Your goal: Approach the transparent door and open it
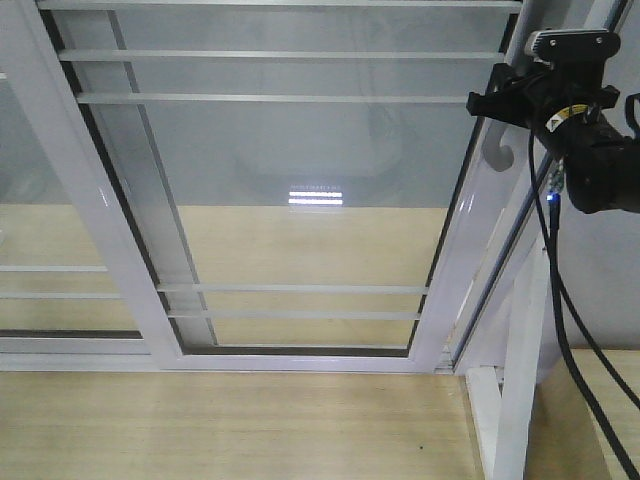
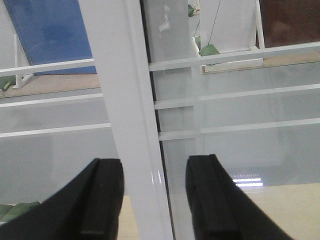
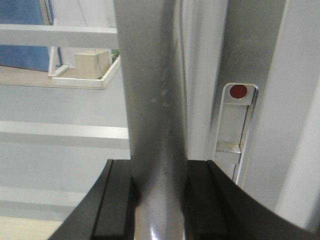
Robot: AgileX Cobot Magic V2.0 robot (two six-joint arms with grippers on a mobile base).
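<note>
Next, I let go of the silver-grey handle, which is on the door's stile, with my right gripper, once I have slid the door further open to the left.
The transparent door (image 1: pixel 300 160) fills the front view, clear glass in a white frame with thin white bars. Its curved silver-grey handle (image 1: pixel 490 152) is on the right stile. My right gripper (image 1: pixel 487 104) is near the lower end of that handle. In the right wrist view the handle (image 3: pixel 150 100) runs between both pads and my right gripper (image 3: pixel 159 200) is shut on it. My left gripper (image 2: pixel 155 200) is open and holds nothing; a white stile (image 2: pixel 125 100) stands beyond the gap between its fingers. The left gripper does not show in the front view.
A second white-framed glass panel (image 1: pixel 40 200) overlaps at the left. A white post (image 1: pixel 520 380) and black cables (image 1: pixel 560 330) are at the lower right. Wooden floor (image 1: pixel 230 420) lies in front. A latch with a red dot (image 3: pixel 238 91) sits right of the handle.
</note>
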